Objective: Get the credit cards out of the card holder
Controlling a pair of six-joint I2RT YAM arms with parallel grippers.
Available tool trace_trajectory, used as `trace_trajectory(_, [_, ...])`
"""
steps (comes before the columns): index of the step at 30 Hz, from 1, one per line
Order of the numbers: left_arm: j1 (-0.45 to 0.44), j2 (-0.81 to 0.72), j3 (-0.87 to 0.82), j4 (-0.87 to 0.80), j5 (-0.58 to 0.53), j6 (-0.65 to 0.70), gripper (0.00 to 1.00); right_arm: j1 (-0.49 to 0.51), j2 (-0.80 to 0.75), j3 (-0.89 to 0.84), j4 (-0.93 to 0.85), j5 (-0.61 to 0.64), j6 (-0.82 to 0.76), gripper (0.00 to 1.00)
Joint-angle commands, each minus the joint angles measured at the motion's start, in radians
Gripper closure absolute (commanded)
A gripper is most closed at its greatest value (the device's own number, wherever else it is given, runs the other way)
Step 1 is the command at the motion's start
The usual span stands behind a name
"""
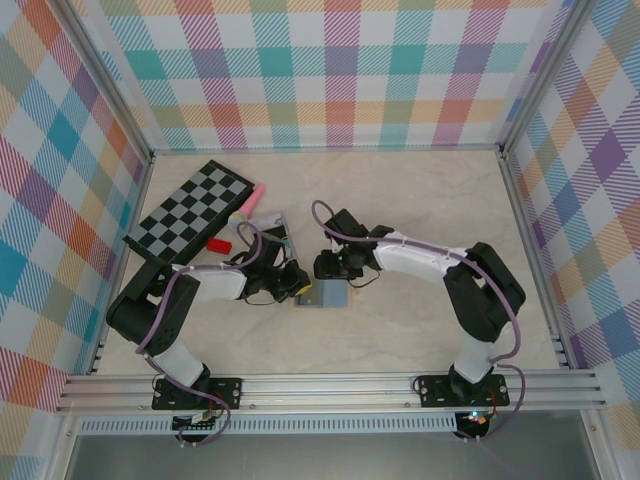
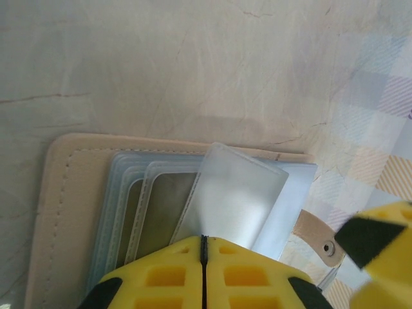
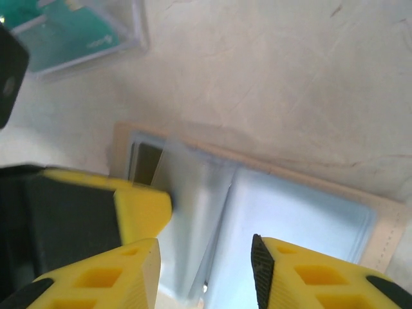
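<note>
My left gripper is above the frosted sleeve, which bends back over the dark card, so I need to open it and take the sleeve by its end nearer the strap (image 2: pixel 271 196).
The tan card holder (image 1: pixel 322 296) lies open on the table between both arms, its light-blue inner panels (image 3: pixel 302 219) facing up. In the left wrist view its stitched tan edge (image 2: pixel 64 212) frames several clear sleeves with dark cards inside. My left gripper (image 2: pixel 204 239) is shut, and one of the holder's clear sleeves (image 2: pixel 235 196) slants out from between its fingertips, above the others. My right gripper (image 3: pixel 206 264) hovers open just over the blue panel with nothing between its fingers. It sits close beside the left gripper's yellow finger (image 3: pixel 138 209).
A teal item in clear plastic (image 3: pixel 71 32) lies just beyond the holder. A checkerboard (image 1: pixel 190 212), a pink object (image 1: pixel 252 197) and a red one (image 1: pixel 217 245) sit at the back left. The holder's snap strap (image 2: pixel 318 235) sticks out to one side.
</note>
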Motion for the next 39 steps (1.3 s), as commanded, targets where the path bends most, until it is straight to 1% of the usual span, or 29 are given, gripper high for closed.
trace_trajectory(1, [-0.006,0.02,-0.007,-0.033,-0.014,0.013,0.95,-0.007,0.059,0.069,-0.077,-0.048,0.034,0.55])
trace_trajectory(4, [-0.006,0.021,-0.006,-0.03,-0.013,0.013,0.96,-0.007,0.118,0.133,-0.126,-0.045,0.024,0.53])
trace_trajectory(9, [-0.006,0.015,-0.005,-0.032,-0.009,0.016,0.99,-0.006,0.186,0.183,-0.16,-0.05,0.016,0.54])
trace_trajectory(11, [-0.005,0.014,-0.003,-0.034,-0.009,0.016,1.0,-0.008,0.206,0.198,-0.178,-0.04,0.013,0.57])
trace_trajectory(16, [-0.006,-0.039,0.002,-0.053,-0.017,0.012,1.0,-0.007,0.241,0.215,-0.218,-0.004,0.005,0.68])
trace_trajectory(19, [-0.006,-0.091,0.012,-0.111,-0.043,0.025,0.93,-0.007,0.26,0.217,-0.237,0.018,0.001,0.74])
trace_trajectory(21, [-0.004,-0.122,0.026,-0.196,-0.085,0.049,0.85,-0.007,0.27,0.219,-0.25,0.028,0.0,0.77])
trace_trajectory(24, [-0.004,-0.155,0.041,-0.312,-0.142,0.088,0.75,-0.007,0.278,0.217,-0.252,0.036,0.0,0.79])
trace_trajectory(28, [-0.003,-0.168,0.032,-0.327,-0.136,0.095,0.66,-0.007,0.279,0.214,-0.244,0.035,-0.001,0.8])
trace_trajectory(31, [-0.004,-0.167,0.028,-0.313,-0.106,0.103,0.64,-0.007,0.278,0.216,-0.241,0.032,-0.001,0.8])
trace_trajectory(39, [-0.004,-0.166,0.018,-0.264,-0.054,0.11,0.64,-0.008,0.281,0.209,-0.231,0.029,-0.001,0.81])
